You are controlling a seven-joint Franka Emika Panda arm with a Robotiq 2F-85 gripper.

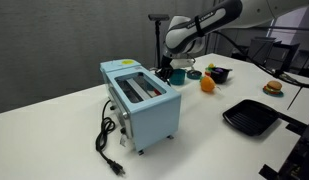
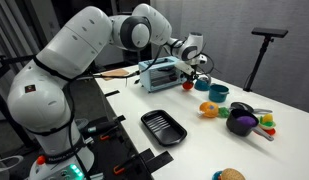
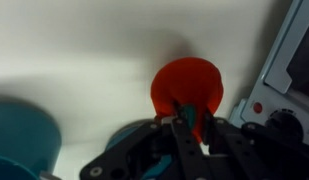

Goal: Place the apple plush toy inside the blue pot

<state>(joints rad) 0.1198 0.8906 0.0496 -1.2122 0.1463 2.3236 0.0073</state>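
I need to release the apple plush toy from my gripper in the open blue pot (image 1: 178, 70) (image 3: 18, 142) between the toaster and the orange fruit.
The apple plush toy (image 3: 189, 82) is a small round red soft toy; it is held in my gripper above the white table beside the toaster and also shows in an exterior view (image 2: 189, 85). My gripper (image 3: 190, 122) reaches down on it, and its two fingers are pinched close on the toy's near side. The gripper shows in both exterior views (image 2: 195, 72) (image 1: 168, 68). The blue pot (image 2: 218, 94) is a small teal pot, standing apart from the toy. It shows at the lower left of the wrist view (image 3: 22, 140) and in an exterior view (image 1: 193, 75).
A light-blue toaster (image 1: 142, 100) with a black cord stands close to the toy (image 3: 294, 60). An orange fruit (image 2: 208, 109), a dark bowl (image 2: 241, 121) with toys, a black square pan (image 2: 162, 127) and a burger toy (image 1: 273, 88) lie on the table.
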